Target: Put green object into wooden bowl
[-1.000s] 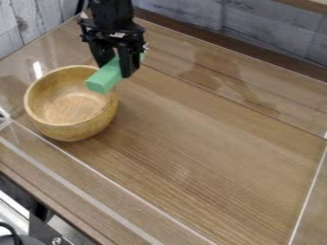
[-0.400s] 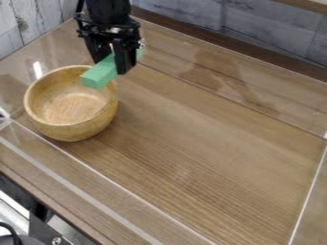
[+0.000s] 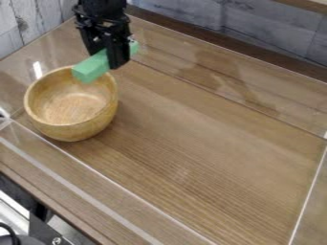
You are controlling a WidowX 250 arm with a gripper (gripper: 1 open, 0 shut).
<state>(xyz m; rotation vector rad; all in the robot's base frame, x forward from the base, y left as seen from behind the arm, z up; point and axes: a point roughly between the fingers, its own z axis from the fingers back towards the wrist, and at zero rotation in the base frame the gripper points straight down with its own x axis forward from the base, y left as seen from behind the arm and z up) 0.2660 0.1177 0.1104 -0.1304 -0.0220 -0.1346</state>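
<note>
I will release the green block from my gripper inside the wooden bowl (image 3: 80, 83), near the bowl's middle.
A bright green block (image 3: 90, 68) hangs tilted in the air, its lower end over the far right rim of the wooden bowl (image 3: 52, 122). My black gripper (image 3: 107, 55) is shut on the block's upper end. The round tan bowl sits at the left of the table, and its inside holds nothing. The block's top end sticks out to the right of the fingers.
A low clear plastic wall (image 3: 153, 225) runs around the wooden tabletop (image 3: 217, 134). Behind the table stands a grey plank wall (image 3: 255, 24). The arm comes down from the top left.
The gripper has carried the green block left and a little farther back, its lower end staying over the bowl's rim. The bowl has not moved.
</note>
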